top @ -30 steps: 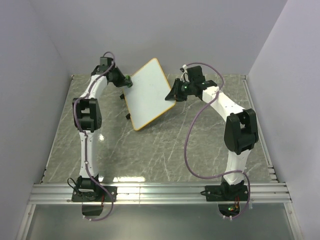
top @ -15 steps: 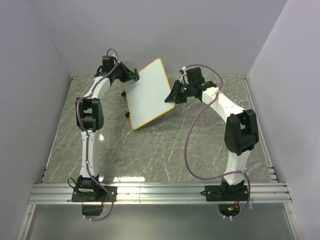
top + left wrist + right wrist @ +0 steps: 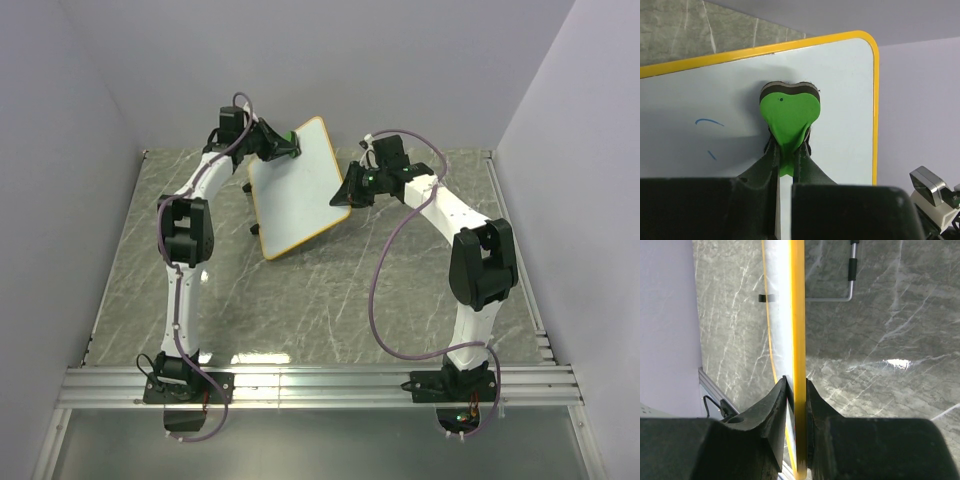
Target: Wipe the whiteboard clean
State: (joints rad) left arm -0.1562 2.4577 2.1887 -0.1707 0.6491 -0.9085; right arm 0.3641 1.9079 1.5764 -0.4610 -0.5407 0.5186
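Note:
The eraser will go down from my left gripper on the marble table point(image 3: 199, 277) between the whiteboard's near corner and the purple wall.
The whiteboard point(image 3: 297, 185) is a square white board with an orange-yellow rim, standing tilted on the table. My right gripper point(image 3: 346, 190) is shut on its right edge; in the right wrist view the yellow rim point(image 3: 798, 315) runs straight between my fingers point(image 3: 796, 390). My left gripper point(image 3: 283, 145) is shut on a green-and-black eraser point(image 3: 789, 116), whose black face presses on the board point(image 3: 840, 100) near its upper corner. Two short blue marks point(image 3: 709, 122) remain on the board face left of the eraser.
The table is grey marble point(image 3: 300, 300) with purple walls close on three sides. The board's wire stand with black tips point(image 3: 852, 275) rests on the table and props it up. An aluminium rail point(image 3: 320, 385) carries both arm bases at the near edge.
My left gripper has carried the eraser up and to the right along the board's top-left edge, towards its upper corner. The right gripper and board have barely moved.

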